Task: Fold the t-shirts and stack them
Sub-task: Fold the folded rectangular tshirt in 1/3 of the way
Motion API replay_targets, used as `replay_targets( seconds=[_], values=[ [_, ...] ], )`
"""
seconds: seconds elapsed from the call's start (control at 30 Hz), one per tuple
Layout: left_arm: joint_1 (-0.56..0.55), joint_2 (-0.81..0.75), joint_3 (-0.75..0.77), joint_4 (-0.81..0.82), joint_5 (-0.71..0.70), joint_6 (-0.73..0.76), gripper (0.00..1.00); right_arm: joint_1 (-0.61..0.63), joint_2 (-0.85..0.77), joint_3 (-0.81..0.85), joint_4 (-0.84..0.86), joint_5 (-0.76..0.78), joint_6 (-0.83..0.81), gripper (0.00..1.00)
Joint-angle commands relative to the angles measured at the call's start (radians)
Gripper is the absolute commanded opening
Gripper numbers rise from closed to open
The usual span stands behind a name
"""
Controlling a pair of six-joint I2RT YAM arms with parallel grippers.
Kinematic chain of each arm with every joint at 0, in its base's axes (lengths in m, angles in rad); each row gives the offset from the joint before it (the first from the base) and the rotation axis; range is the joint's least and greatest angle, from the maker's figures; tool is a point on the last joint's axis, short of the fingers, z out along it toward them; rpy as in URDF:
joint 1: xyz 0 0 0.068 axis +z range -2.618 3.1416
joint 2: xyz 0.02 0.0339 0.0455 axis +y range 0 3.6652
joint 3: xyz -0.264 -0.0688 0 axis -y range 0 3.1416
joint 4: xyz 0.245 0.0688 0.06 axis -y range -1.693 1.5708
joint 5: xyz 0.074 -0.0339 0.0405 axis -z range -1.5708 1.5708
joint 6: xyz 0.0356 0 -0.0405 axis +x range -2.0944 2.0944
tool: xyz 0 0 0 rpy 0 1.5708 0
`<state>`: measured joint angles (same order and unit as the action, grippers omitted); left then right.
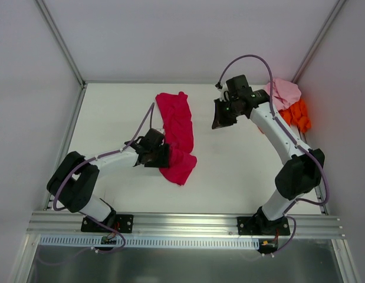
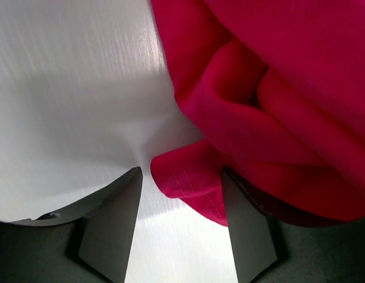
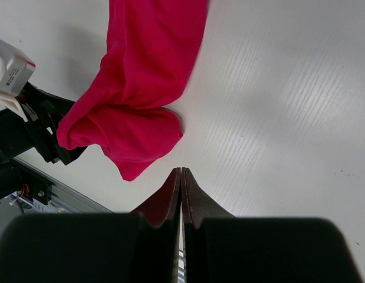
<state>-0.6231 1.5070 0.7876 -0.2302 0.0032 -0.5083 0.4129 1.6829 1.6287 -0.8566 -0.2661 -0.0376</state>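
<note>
The near end of the crimson-magenta t-shirt is bunched up in a lump, so next my left gripper takes its hemmed corner (image 2: 183, 175) and lifts it to loosen the lump before folding.
The crimson-magenta t-shirt (image 1: 177, 132) lies bunched in a long strip in the middle of the table, its near end folded into a lump. It also shows in the left wrist view (image 2: 270, 100) and the right wrist view (image 3: 141, 88). My left gripper (image 1: 160, 154) is open at the shirt's near left edge, and a hemmed corner of the cloth (image 2: 191, 180) lies between its fingers. My right gripper (image 1: 220, 117) is shut and empty, hovering above bare table right of the shirt. The pale pink t-shirt (image 1: 283, 92) and the bright orange t-shirt (image 1: 299, 115) are crumpled at the far right.
The white table (image 1: 235, 165) is walled at the back and both sides. A metal rail (image 1: 182, 227) runs along the near edge, where both arm bases are bolted.
</note>
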Motion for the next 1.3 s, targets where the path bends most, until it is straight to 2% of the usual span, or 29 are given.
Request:
replay_targets(
  seconds=[0.0,0.13,0.27,0.33,0.47,0.5,0.53,0.7,0.77,0.8,0.87,1.07,1.27],
  values=[
    [-0.010,-0.004,-0.001,0.057,-0.072,0.010,0.56,0.003,-0.069,-0.003,-0.038,0.004,-0.013,0.01],
    [-0.021,-0.053,-0.019,0.068,-0.089,-0.009,0.59,0.004,-0.084,-0.049,-0.038,0.005,-0.011,0.01],
    [-0.021,-0.047,-0.037,0.069,-0.097,-0.012,0.82,0.003,-0.106,-0.064,-0.035,0.016,-0.018,0.01],
    [-0.021,-0.034,-0.047,0.072,-0.074,-0.025,0.82,0.004,-0.107,-0.050,-0.038,0.016,-0.018,0.01],
    [-0.024,-0.051,-0.083,0.107,-0.019,-0.058,0.68,0.003,-0.106,-0.023,-0.042,0.021,-0.012,0.01],
    [-0.026,-0.050,-0.088,0.109,-0.008,-0.062,0.57,0.004,-0.109,-0.018,-0.044,0.019,-0.010,0.01],
    [-0.029,-0.048,-0.088,0.111,-0.006,-0.065,0.52,0.004,-0.109,-0.006,-0.047,0.021,-0.008,0.01],
    [-0.052,-0.033,-0.073,0.117,0.020,-0.062,0.41,0.004,-0.112,0.028,-0.070,0.031,-0.013,0.01],
    [-0.055,-0.027,-0.068,0.117,0.026,-0.064,0.30,0.004,-0.115,0.045,-0.078,0.034,-0.012,0.01],
    [-0.055,-0.024,-0.061,0.115,0.027,-0.062,0.14,0.003,-0.115,0.048,-0.079,0.034,-0.010,0.01],
    [-0.056,-0.030,-0.050,0.106,0.040,-0.064,0.00,0.004,-0.117,0.065,-0.087,0.047,-0.011,0.01],
    [-0.056,-0.126,0.051,0.003,0.055,-0.068,0.00,0.003,-0.115,0.040,-0.085,0.057,-0.013,0.01],
    [-0.056,-0.191,0.280,-0.133,0.056,-0.055,0.00,0.003,-0.115,-0.004,-0.044,0.036,0.008,0.01]
  ],
)
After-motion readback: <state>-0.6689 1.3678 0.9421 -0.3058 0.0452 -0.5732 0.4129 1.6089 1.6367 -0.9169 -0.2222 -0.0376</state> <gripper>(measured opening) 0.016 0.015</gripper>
